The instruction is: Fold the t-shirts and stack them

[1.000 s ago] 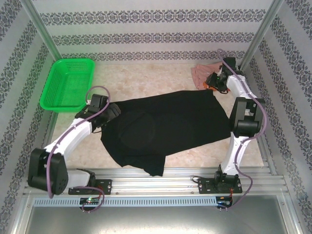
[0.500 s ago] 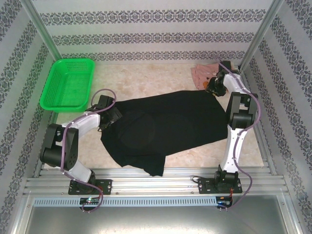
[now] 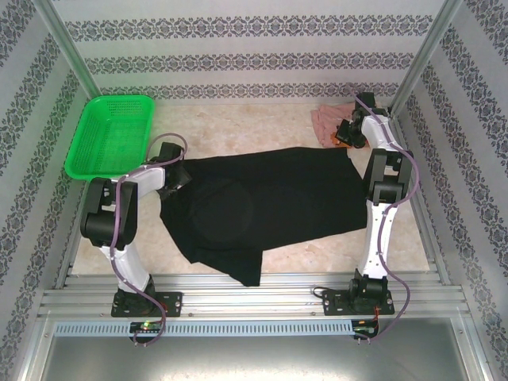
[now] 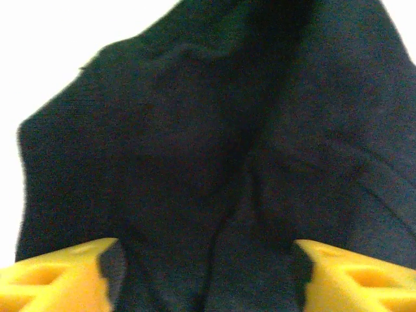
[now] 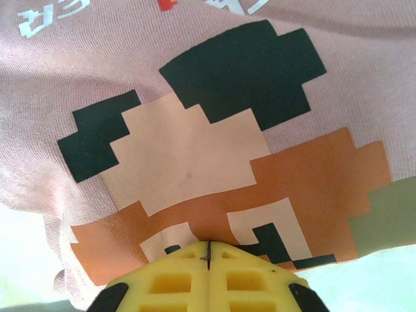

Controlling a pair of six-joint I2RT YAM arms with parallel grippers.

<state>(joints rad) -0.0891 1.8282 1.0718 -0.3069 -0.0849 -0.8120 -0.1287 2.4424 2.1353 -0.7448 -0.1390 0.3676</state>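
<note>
The robot's right gripper is closed over the pink t-shirt's print, past the far corner of the black t-shirt, so it should open, back away and take that black corner (image 3: 346, 151).
The large black t-shirt (image 3: 270, 202) lies spread across the middle of the table, with a flap hanging toward the front edge. My left gripper (image 3: 176, 173) is at its left edge. In the left wrist view its yellow fingers (image 4: 58, 276) stand wide apart with black cloth (image 4: 195, 130) bunched between them. The pale pink t-shirt (image 3: 324, 123) lies crumpled at the back right. My right gripper (image 3: 343, 135) is on its near edge. In the right wrist view that gripper (image 5: 208, 246) is shut just over a pixel print (image 5: 195, 149), not gripping the pink cloth.
A green mesh basket (image 3: 111, 136) stands at the back left, close to the left gripper. Metal posts and patterned walls close in the table on three sides. Bare tabletop (image 3: 238, 131) lies between the basket and the pink shirt.
The left arm brought its gripper down onto the black shirt's left edge, jaws narrowing. The right gripper stayed by the pink shirt's near edge without gripping it.
</note>
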